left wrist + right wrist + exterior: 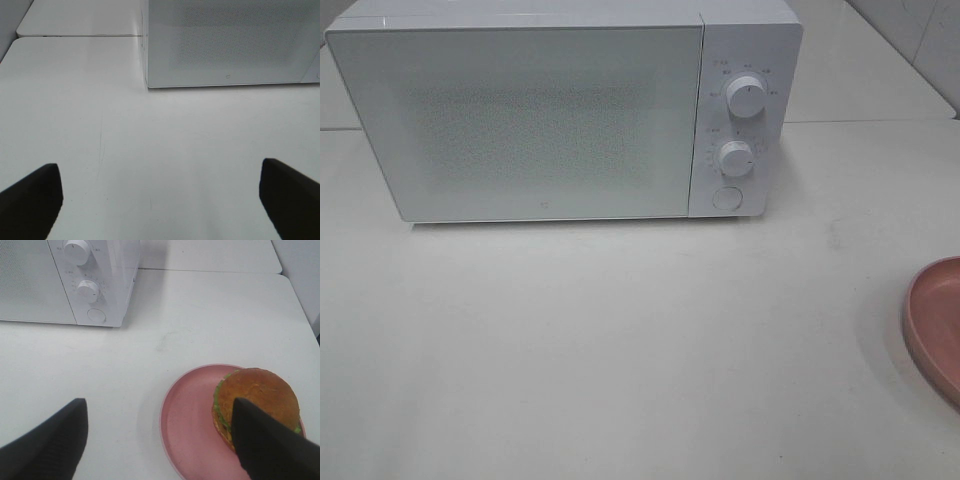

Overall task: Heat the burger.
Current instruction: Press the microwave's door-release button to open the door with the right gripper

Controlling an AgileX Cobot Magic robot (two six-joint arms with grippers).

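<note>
The robot's right gripper should next go to the microwave's round button (727, 198) (96, 315) and close in front of it, because the microwave's door is shut.
The burger (255, 400), golden-brown bun with a green lettuce frill, sits on a pink round plate (190, 425) in the right wrist view. My right gripper (160, 440) is open above the table, one finger (265, 445) overlapping the burger's near side. In the exterior high view only the plate's edge (935, 325) shows at the right border; the burger and both grippers are out of that view. The white microwave (560, 110) stands at the back with its door shut. My left gripper (160, 200) is open and empty over bare table, in front of the microwave's door (230, 45).
The microwave has two dials (747, 98) (734, 157) and a round button (726, 197) on its right panel. A table seam (75, 36) runs behind the microwave's left corner. A tiled wall (920, 30) shows at the back right.
</note>
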